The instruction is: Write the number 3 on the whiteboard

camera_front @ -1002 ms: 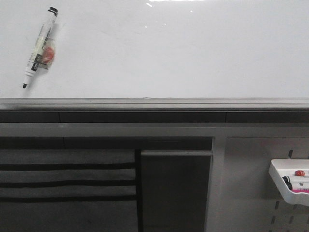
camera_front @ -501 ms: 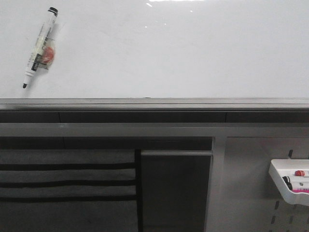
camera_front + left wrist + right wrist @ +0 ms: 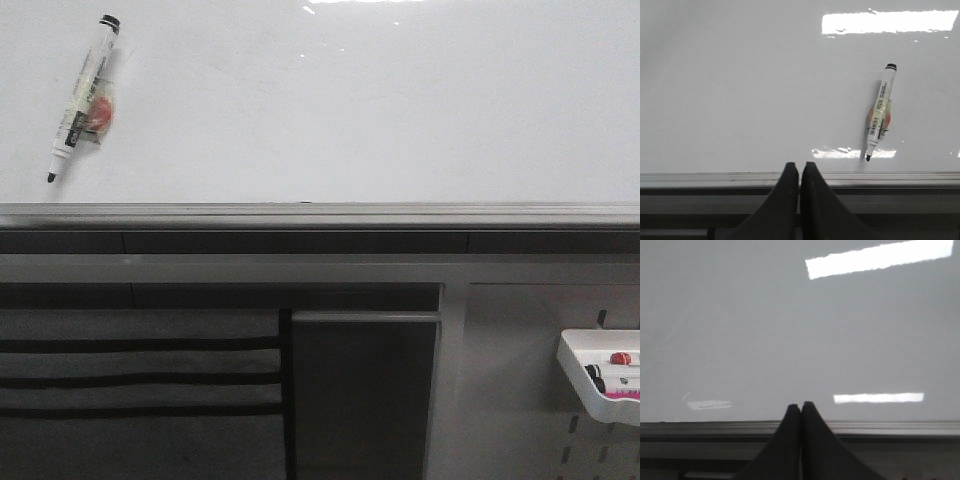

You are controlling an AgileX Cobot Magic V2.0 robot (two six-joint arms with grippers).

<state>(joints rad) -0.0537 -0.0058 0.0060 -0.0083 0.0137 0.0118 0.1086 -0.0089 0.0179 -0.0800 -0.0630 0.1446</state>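
Next, I move my left gripper to the white marker pen's black band (image 3: 74,130) (image 3: 872,132), between the red patch and the black tip of the pen, and close it there.
The whiteboard (image 3: 380,110) is a glossy white board with a grey edge strip, and its surface is blank. No number 3 shows on it in any view. A white marker pen (image 3: 80,95) with a black tip lies slanted at the board's far left; it also shows in the left wrist view (image 3: 879,111). My left gripper (image 3: 800,166) is shut and empty over the board's near edge, well short of the pen. My right gripper (image 3: 800,405) is shut and empty over the same edge of the whiteboard (image 3: 790,330). Neither gripper shows in the front view.
The grey edge strip (image 3: 320,215) runs along the board's near side. Below it stand a grey pegboard panel (image 3: 520,400) with a white tray (image 3: 600,375) holding markers, a dark panel (image 3: 365,395) and black slatted strips (image 3: 140,375).
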